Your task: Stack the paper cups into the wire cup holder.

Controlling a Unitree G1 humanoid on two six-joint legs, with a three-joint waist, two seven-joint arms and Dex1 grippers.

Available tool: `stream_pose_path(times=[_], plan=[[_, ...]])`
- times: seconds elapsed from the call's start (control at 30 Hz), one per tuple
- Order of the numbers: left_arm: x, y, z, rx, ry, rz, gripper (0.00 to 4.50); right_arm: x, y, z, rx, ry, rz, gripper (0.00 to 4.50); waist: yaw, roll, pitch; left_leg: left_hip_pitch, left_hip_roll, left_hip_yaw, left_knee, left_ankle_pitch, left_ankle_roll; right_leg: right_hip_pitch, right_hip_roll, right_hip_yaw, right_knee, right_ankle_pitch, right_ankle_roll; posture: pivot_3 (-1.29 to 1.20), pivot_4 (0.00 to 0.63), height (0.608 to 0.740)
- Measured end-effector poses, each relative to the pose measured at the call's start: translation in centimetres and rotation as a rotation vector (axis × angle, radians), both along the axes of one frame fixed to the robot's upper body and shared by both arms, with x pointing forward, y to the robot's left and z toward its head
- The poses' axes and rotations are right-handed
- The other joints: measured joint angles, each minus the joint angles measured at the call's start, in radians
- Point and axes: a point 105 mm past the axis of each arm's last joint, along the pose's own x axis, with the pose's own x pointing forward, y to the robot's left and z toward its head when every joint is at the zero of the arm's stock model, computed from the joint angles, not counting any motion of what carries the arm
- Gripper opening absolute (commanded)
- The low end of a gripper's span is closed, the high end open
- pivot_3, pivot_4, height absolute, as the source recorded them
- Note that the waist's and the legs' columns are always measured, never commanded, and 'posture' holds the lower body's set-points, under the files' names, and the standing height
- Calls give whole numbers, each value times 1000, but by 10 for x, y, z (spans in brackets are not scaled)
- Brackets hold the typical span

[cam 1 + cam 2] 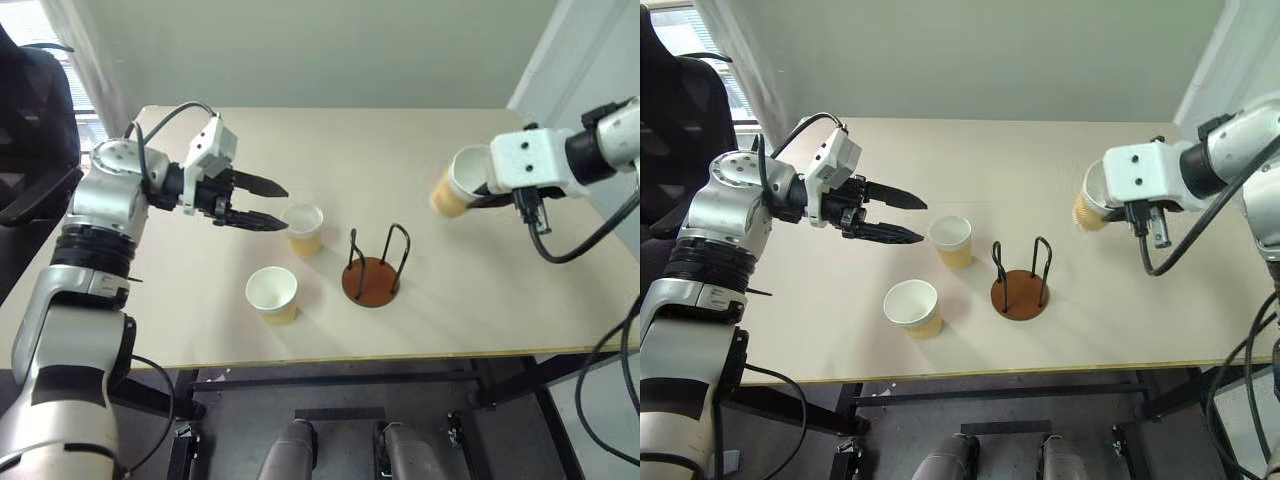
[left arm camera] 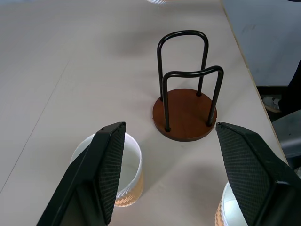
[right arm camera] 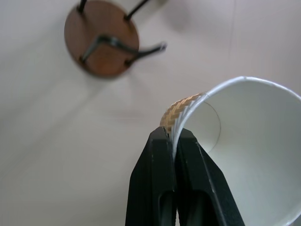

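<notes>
Next, I open my right gripper and let the paper cup go on the reddish-brown disc [image 1: 372, 281] [image 3: 102, 38] that sits between the black loops of the wire cup holder.
The wire cup holder [image 1: 372, 270], a reddish-brown disc with two black wire loops, stands empty near the table's middle. Two paper cups stand upright to its left: one [image 1: 303, 228] just beyond my left gripper's tips, one [image 1: 272, 293] nearer the front edge. My left gripper [image 1: 264, 204] hovers open above the table, pointing right toward the first cup; its fingers [image 2: 106, 165] frame the holder [image 2: 186, 113] in the wrist view. My right gripper [image 3: 173, 141] is shut on the rim wall of a third paper cup [image 1: 454, 185], held tilted in the air right of the holder.
The beige table [image 1: 420, 130] has open surface behind and right of the holder. A black chair [image 1: 35, 120] stands off the table's left side. A grey wall runs along the far edge.
</notes>
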Motion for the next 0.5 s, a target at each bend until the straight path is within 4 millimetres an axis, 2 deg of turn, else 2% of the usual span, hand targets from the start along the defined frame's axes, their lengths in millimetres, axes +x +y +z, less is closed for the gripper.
stream_pose_path(times=[0.13, 0.5], plan=[[2, -1, 0, -4, -1, -2, 3288, -8, 21, 11, 23, -28, 66, 15, 1, 0, 0, 0, 0, 0, 0, -1, 0, -1, 0, 0, 0, -1, -1, 0, 150, 740], [5, -6, 0, -2, -9, -8, 3288, -13, 54, -3, 1, 31, 194, 15, 0, 0, 0, 0, 0, 0, 0, -2, 0, -1, 0, 0, 1, -1, -1, 0, 150, 740]])
